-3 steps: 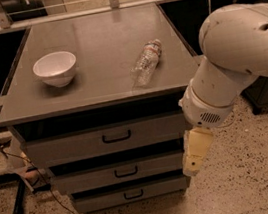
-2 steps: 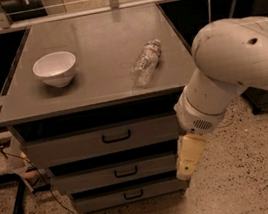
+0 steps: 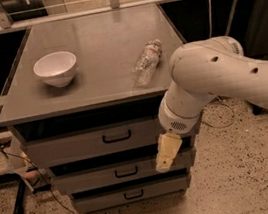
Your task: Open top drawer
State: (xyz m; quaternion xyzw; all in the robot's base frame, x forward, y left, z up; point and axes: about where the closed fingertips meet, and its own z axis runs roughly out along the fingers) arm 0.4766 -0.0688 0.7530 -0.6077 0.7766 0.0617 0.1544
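Next, my gripper goes next to the top drawer's upper edge [image 3: 153, 119], beside the black handle and below the clear plastic bottle, and closes there.
The top drawer [image 3: 79, 144] is the widest grey metal front under the cabinet top, with a small black loop handle [image 3: 117, 137] at its centre. It stands pushed in. My gripper [image 3: 165, 153] hangs at the end of the white arm [image 3: 211, 81], in front of the drawer stack's right side, below and to the right of the handle and apart from it. Its cream fingers point down over the middle drawer's front.
A white bowl [image 3: 56, 68] and a clear plastic bottle [image 3: 147, 62] lying on its side rest on the grey cabinet top [image 3: 93, 39]. Two narrower drawers [image 3: 94, 176] sit below the top one. Cables [image 3: 64, 211] trail on the speckled floor at left.
The arm and gripper have moved left, closer to the drawer fronts. The drawers, bowl and bottle have not moved.
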